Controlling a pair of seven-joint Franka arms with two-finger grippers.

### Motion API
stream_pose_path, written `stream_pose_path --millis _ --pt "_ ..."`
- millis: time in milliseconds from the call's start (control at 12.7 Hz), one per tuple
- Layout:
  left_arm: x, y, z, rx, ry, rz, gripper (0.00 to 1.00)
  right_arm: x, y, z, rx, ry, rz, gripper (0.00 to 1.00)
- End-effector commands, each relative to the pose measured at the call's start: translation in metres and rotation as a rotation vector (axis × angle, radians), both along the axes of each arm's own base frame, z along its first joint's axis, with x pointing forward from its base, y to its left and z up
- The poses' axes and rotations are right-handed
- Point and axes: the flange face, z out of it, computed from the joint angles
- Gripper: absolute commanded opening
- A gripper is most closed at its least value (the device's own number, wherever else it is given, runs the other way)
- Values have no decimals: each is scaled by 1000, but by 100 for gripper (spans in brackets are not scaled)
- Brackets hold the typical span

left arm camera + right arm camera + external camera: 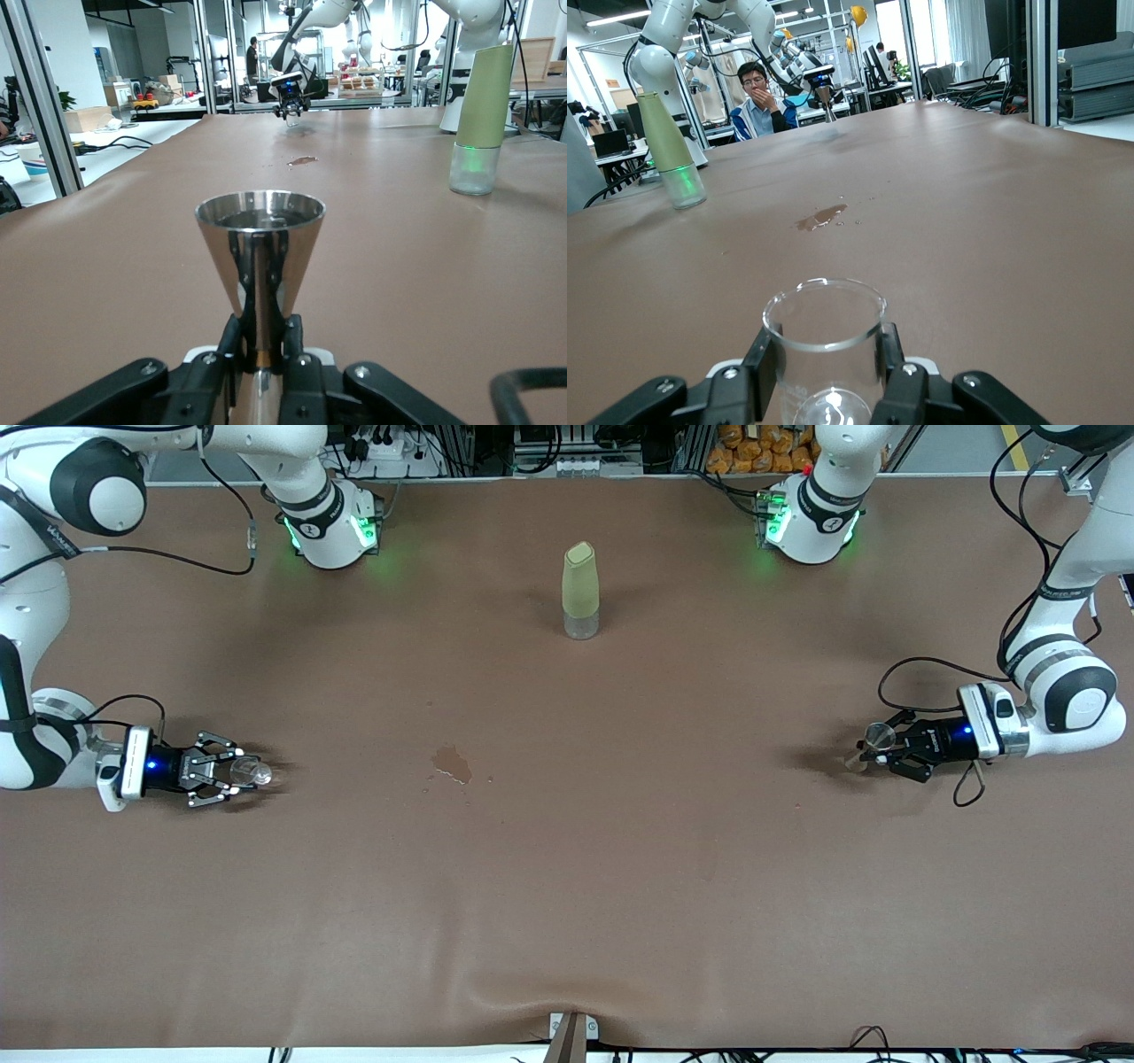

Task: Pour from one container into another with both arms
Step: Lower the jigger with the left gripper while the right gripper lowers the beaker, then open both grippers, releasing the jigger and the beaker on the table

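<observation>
The robot's left gripper will release the silvery jigger upright on the bare brown table cover point(867, 751) just below its fingertips.
The tiny clear glass cup point(251, 771) stands upright at the right arm's end of the table, and my right gripper point(237, 772) is shut on it. In the right wrist view the cup point(825, 350) fills the gap between the black fingers point(761, 361), which press both its sides. At the left arm's end my left gripper point(875, 750) is shut on the narrow waist of the silvery jigger point(875, 738). The left wrist view shows the jigger point(260, 257) upright, its upper cone above the fingers point(231, 347).
A tall olive-green bottle point(580, 591) with a clear base stands mid-table, nearer the robots' bases. A small wet spill point(452, 764) marks the brown table cover between the two grippers, closer to the right arm's end.
</observation>
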Motion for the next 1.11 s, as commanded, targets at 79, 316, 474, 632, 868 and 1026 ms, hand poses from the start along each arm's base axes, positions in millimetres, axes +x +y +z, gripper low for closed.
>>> stream_pose_path --millis 79,316,474,632,868,1026 --pt "-17 17 -15 -29 12 33 0 -5 -9 -13 18 -2 20 34" --pt "-25 28 -26 -32 29 58 0 -9 -7 -22 28 11 19 44" --pt "-29 37 -29 -28 33 73 0 -9 -7 -23 30 -7 21 50" --pt "-35 41 -39 -35 56 88 0 -9 -7 -22 28 -6 23 54" --pt "-40 47 -51 -41 77 109 0 -4 -10 -18 16 -15 27 73" --pt "-42 49 -57 -41 85 118 0 -4 -15 -16 14 -20 22 82"
